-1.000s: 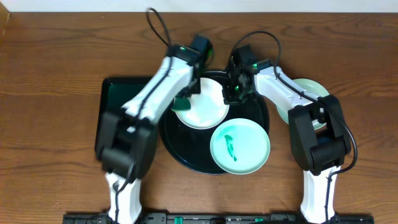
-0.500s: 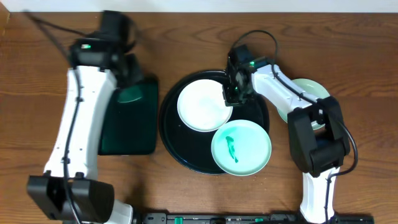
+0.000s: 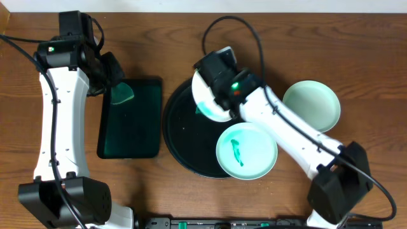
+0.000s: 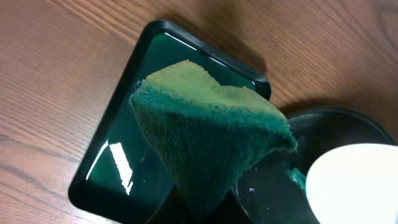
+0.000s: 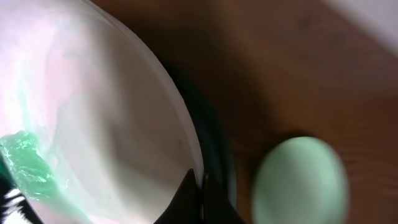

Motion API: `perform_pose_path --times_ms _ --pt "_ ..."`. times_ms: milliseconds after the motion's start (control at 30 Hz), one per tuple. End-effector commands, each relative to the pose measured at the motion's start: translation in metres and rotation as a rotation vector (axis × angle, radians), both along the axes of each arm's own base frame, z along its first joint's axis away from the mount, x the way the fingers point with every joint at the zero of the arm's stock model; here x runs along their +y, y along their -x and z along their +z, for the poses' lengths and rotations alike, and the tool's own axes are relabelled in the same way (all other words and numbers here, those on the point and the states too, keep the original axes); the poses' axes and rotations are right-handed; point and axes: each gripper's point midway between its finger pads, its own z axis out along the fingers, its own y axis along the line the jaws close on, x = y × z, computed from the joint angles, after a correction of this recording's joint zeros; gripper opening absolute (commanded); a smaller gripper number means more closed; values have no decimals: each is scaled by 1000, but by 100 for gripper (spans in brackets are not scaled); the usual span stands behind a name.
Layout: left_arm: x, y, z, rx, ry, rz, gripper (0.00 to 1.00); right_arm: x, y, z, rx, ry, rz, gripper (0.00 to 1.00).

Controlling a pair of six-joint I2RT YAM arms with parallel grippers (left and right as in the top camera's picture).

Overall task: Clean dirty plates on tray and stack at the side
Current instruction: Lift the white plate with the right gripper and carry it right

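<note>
Next, my right gripper lets go of the white plate on top of the mint-green plate (image 3: 311, 106) (image 5: 301, 185), which is on the bare wooden table.
My right gripper (image 3: 221, 100) (image 5: 200, 186) is shut on the rim of the white plate (image 3: 203, 94) (image 5: 93, 118) and holds it tilted above the back of the round black tray (image 3: 184, 137). A green smear (image 5: 25, 165) shows on the plate. A mint-green plate (image 3: 247, 151) with a green smear lies on the tray's front right. A second mint-green plate (image 3: 311, 105) (image 5: 298, 180) lies on the table to the right of the tray. My left gripper (image 3: 116, 89) (image 4: 211, 208) is shut on a green sponge (image 3: 124, 95) (image 4: 211, 134) above the rectangular tray.
A dark green rectangular tray (image 3: 130, 127) (image 4: 118, 168) lies left of the black tray. The black tray (image 4: 339, 121) and the white plate (image 4: 357, 183) show at the right of the left wrist view. The right arm reaches across the mint-green plate on the tray.
My right gripper has lifted and tilted the white plate off the tray. My left arm has drawn back left, sponge now over the green tray.
</note>
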Motion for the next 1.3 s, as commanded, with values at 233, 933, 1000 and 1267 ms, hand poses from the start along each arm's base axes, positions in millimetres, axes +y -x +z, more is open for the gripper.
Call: perform_pose_path --times_ms 233,933,1000,1267 --pt "-2 -2 -2 -4 9 -23 7 4 31 92 -419 428 -36 1" --pt "-2 -6 -6 -12 9 -20 7 23 34 38 -162 163 37 1" --pt "-2 -6 -6 -13 9 -20 7 20 31 29 -112 110 26 1" --pt "-11 -9 -5 -22 16 -35 7 13 21 27 174 -390 45 1"
